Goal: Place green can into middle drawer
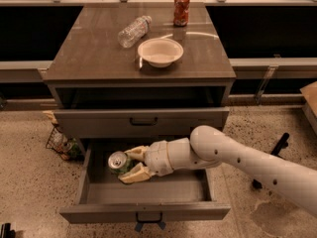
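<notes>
The robot's gripper will set the green can down on the middle drawer's bottom (pixel 133 179), a little off centre toward the wire basket.
The green can (pixel 118 161), dark green with a silver top, is held upright above the open drawer (pixel 143 211), near its left side. My gripper (pixel 130 164) is shut on the green can, with one pale finger behind it and one in front. The white arm reaches in from the right. The drawer is pulled far out, its front panel showing a small dark handle and a bluish tag below. I cannot tell whether the can's base touches the drawer floor.
On the cabinet top stand a white bowl (pixel 160 51), a lying clear plastic bottle (pixel 133 31) and a red-orange can (pixel 181 9). A closed grey drawer front with a black handle (pixel 143 121) sits above the open drawer. A wire basket (pixel 62 144) stands on the floor at left.
</notes>
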`<move>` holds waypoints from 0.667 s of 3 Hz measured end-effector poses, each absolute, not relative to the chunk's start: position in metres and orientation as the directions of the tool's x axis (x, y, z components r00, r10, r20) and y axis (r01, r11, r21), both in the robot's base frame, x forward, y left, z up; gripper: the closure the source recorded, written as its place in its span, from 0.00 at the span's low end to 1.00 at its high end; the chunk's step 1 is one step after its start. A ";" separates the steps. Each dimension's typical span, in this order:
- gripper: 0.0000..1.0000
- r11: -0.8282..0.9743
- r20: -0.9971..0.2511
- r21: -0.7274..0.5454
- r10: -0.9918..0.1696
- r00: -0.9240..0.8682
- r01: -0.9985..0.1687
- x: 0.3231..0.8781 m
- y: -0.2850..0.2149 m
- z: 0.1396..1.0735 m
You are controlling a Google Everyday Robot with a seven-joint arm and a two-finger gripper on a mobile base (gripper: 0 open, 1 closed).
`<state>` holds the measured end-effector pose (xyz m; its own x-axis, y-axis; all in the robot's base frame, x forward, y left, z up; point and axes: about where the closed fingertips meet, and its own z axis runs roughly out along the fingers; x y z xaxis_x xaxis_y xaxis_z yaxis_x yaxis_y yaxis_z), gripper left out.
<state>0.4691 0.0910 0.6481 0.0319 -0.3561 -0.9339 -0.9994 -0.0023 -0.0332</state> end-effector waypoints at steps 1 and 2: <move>1.00 -0.009 -0.922 -0.131 -0.367 0.125 -0.991 0.489 0.090 0.597; 1.00 0.012 -0.907 -0.182 -0.388 0.163 -0.983 0.509 0.084 0.563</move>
